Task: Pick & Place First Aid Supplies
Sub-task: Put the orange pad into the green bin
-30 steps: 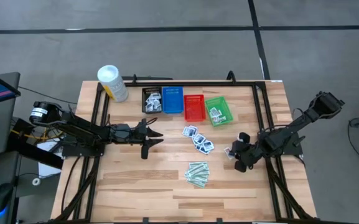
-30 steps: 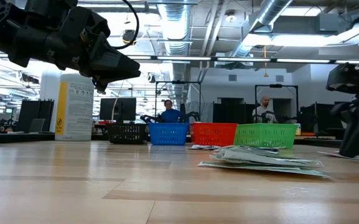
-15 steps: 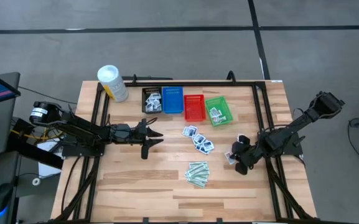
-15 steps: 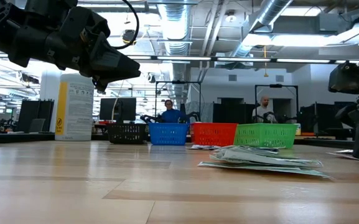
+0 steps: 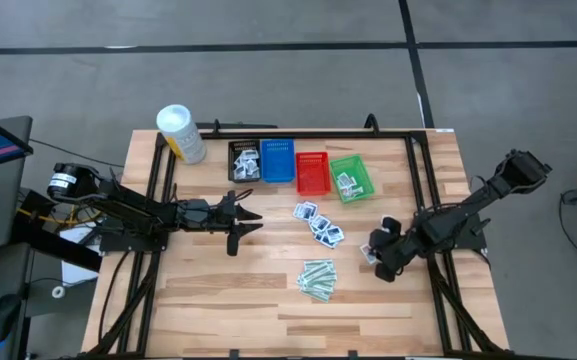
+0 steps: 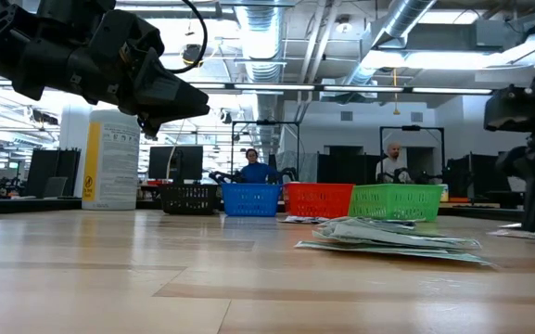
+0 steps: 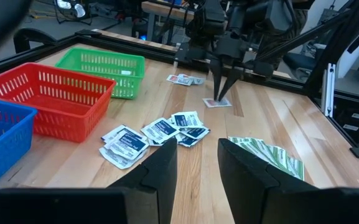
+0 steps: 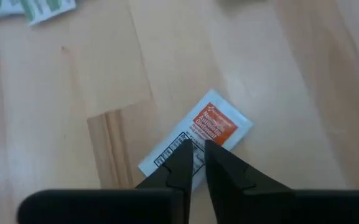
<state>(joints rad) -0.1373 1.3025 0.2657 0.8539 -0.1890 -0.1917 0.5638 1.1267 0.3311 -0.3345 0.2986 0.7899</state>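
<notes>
The orange-print packet lies flat below my nearly closed right fingers; I should open wider and pinch up the packet's orange part (image 8: 215,122) before lifting.
White packets with blue print (image 5: 318,225) lie mid-table, with pale-green strips (image 5: 318,278) nearer the front. More packets sit in the black basket (image 5: 243,160) and the green basket (image 5: 350,177). A single white packet with orange print (image 8: 213,124) lies flat on the wood at the right. My right gripper (image 8: 196,148) points steeply down, its tips over the packet's middle with only a narrow slit between them. It also shows in the left wrist view, right gripper (image 7: 221,96). My left gripper (image 5: 253,220) hovers open at mid-left and holds nothing. My right gripper comes at the orange-print packet's middle (image 8: 195,138) from above, slanting down. I cannot tell whether its fingertips touch it. The packet lies flat on the table.
The blue basket (image 5: 277,160) and red basket (image 5: 312,172) stand between the black and green ones along the far edge. A tall white tub (image 5: 180,133) is at the far left. A black frame rail (image 5: 430,215) runs beside the right arm. People sit in the room behind.
My right gripper has risen a little above the packet at the table's right. The left arm has kept still.
</notes>
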